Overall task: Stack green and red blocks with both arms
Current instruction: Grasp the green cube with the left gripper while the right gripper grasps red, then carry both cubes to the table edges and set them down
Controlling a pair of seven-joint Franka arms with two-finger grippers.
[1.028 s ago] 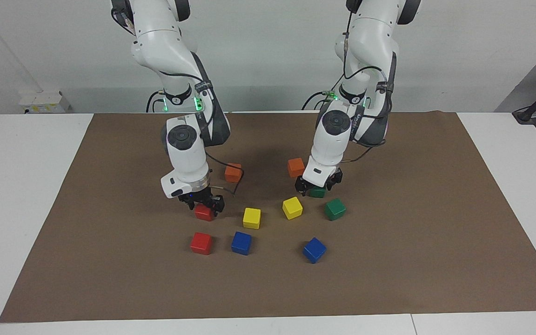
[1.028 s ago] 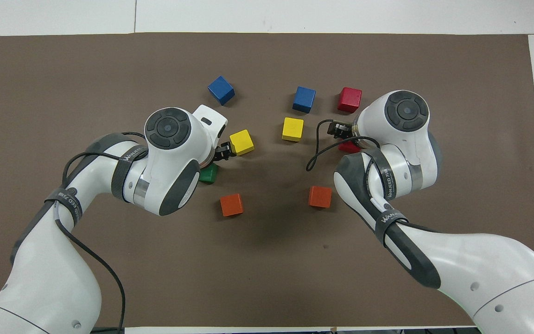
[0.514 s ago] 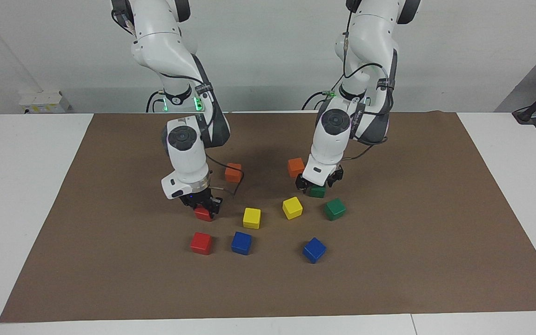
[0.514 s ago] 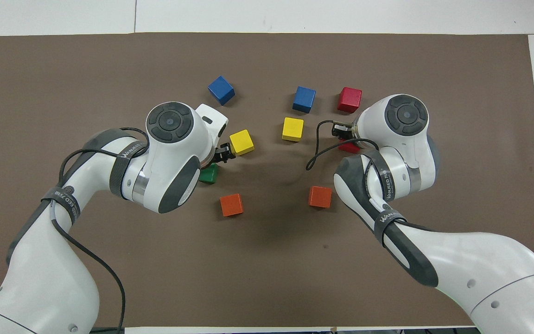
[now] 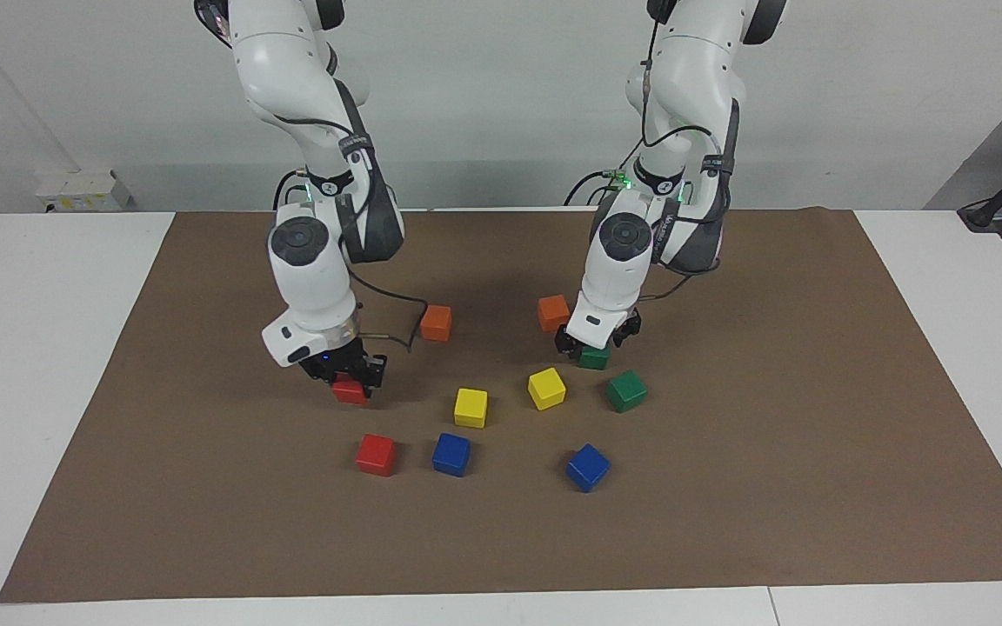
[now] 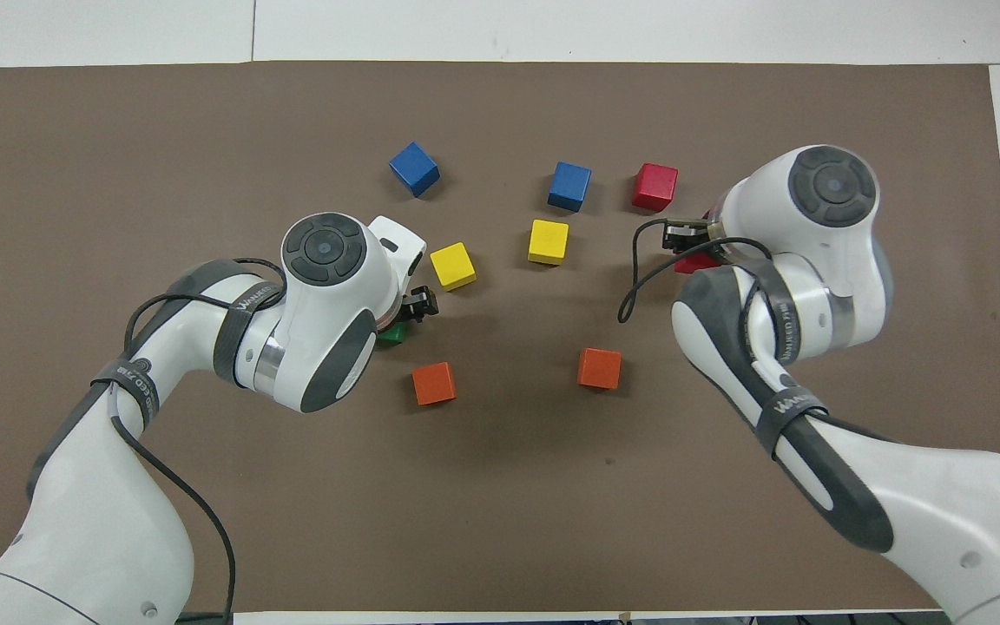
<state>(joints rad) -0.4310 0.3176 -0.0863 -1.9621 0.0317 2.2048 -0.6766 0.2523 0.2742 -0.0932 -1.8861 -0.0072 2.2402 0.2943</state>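
I have a spot for the red block beneath my right gripper's own white arm. My right gripper will release the red block on the bare brown mat [image 6: 826,277] there.
My right gripper [image 5: 347,379] is shut on a red block [image 5: 350,392] and holds it just above the brown mat [image 5: 779,435]; the block also shows in the overhead view [image 6: 693,263] under the right gripper [image 6: 689,247]. The second red block [image 5: 376,454] lies on the mat farther from the robots, also in the overhead view [image 6: 655,187]. My left gripper [image 5: 594,346] is open over a green block [image 5: 593,357], low at the mat; a corner of that block shows in the overhead view [image 6: 391,333]. The second green block [image 5: 625,390] lies beside it, hidden under the left arm in the overhead view.
Two yellow cubes [image 5: 470,407] [image 5: 546,388] and two blue cubes [image 5: 450,453] [image 5: 587,467] lie between the grippers and farther out. Two orange cubes [image 5: 436,322] [image 5: 553,312] lie nearer to the robots. White table [image 5: 31,365] borders the mat.
My right gripper has lifted the red block a little and carried it toward the right arm's end of the table. My left gripper has barely moved.
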